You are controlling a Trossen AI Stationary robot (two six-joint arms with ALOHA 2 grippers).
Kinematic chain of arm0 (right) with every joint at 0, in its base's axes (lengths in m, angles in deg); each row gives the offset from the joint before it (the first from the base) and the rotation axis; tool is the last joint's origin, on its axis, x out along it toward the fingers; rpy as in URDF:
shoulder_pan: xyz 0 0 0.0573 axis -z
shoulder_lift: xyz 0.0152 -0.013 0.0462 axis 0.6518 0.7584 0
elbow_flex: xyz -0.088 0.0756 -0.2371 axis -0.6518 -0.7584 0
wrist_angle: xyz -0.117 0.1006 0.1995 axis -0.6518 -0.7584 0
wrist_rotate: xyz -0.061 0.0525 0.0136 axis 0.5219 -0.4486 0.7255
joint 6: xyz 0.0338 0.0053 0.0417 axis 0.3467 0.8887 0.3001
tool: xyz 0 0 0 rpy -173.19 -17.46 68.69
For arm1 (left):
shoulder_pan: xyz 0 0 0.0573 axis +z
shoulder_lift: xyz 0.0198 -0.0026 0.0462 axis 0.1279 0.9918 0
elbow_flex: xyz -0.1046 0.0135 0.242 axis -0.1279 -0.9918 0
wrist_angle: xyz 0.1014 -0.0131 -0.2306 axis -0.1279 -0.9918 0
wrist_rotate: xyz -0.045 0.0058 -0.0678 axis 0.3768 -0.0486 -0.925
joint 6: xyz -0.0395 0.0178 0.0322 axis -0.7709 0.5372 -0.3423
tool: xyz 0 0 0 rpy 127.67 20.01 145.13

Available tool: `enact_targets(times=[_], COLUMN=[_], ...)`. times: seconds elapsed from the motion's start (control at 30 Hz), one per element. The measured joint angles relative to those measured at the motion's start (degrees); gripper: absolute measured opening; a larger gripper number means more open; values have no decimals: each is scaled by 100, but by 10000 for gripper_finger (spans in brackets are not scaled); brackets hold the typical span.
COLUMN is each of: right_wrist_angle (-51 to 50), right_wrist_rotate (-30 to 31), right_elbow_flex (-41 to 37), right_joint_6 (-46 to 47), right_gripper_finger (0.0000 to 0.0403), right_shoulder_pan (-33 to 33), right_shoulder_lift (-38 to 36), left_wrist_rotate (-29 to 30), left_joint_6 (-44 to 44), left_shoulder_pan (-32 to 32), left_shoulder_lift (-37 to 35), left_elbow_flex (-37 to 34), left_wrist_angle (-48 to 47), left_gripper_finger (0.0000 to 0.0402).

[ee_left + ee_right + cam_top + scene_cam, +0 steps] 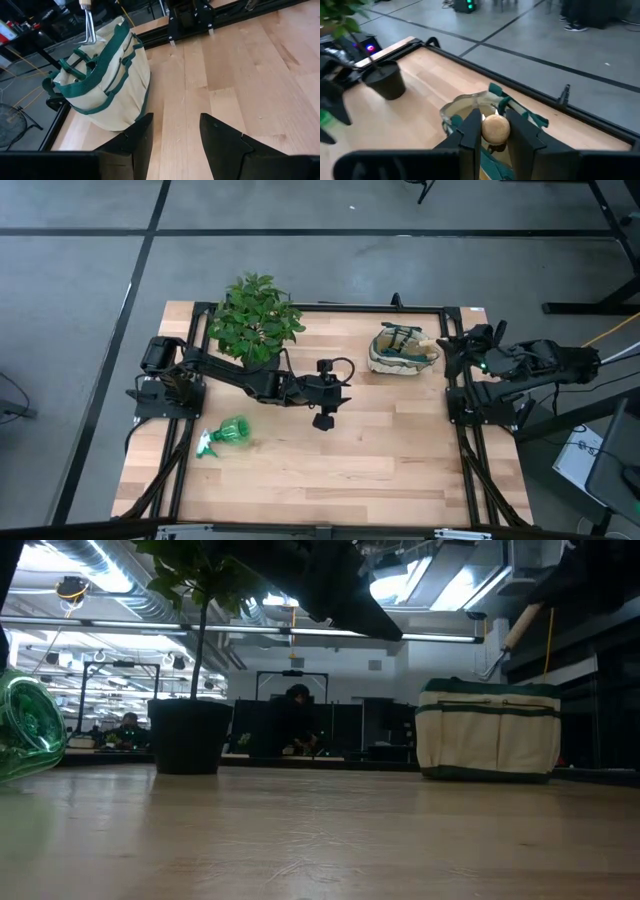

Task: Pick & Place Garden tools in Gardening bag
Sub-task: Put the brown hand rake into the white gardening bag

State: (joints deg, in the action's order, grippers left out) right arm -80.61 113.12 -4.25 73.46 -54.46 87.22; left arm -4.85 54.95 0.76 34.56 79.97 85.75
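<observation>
My right gripper is to release the wooden-handled tool inside the cream gardening bag [410, 351] [505, 157], next to the bag's green strap.
The cream gardening bag [400, 350] with green trim stands on its base at the table's far right; it also shows in the low view [488, 730] and the left wrist view [105, 85]. My right gripper [494, 122] is above the bag's right side, shut on a wooden-handled tool [87, 15] whose silver claw, with its bent prongs, is still just above the bag. My left gripper [176, 135] is open and empty over the table's middle [335, 392], facing the bag. The green spray bottle [225, 435] lies on its side at the near left. My right gripper pinches the tool's wooden handle between its two fingers, right at the rounded free end [495, 129]. The fingers slant down from the table's right toward the bag. The tool hangs tilted below them, its silver prongs just above the bag's mouth.
A leafy plant [255, 320] in a black pot [188, 735] stands at the far left centre. Black frame rails [462, 440] run along the table's sides. Bare wood lies between my left gripper and the bag and along the near edge. People sit in the room behind.
</observation>
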Motion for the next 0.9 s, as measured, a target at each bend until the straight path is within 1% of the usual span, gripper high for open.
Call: enact_targets(times=[0.13, 0.43, 0.67, 0.9], right_wrist_angle=[0, 95, 492, 993], right_wrist_rotate=[208, 248, 247, 244], right_elbow_flex=[-203, -622, -899, -1356], right_joint_6=[189, 494, 492, 483], right_gripper_finger=[66, 66, 66, 66], right_shoulder_pan=[2, 136, 223, 223], right_shoulder_lift=[0, 0, 0, 20], left_wrist_rotate=[0, 0, 0, 0], left_joint_6=[0, 0, 0, 0], left_shoulder_pan=[0, 0, 0, 0], left_shoulder_lift=[0, 0, 0, 0], left_elbow_flex=[0, 0, 0, 0], left_wrist_angle=[0, 0, -1, -1], left_gripper_finger=[155, 155, 155, 155])
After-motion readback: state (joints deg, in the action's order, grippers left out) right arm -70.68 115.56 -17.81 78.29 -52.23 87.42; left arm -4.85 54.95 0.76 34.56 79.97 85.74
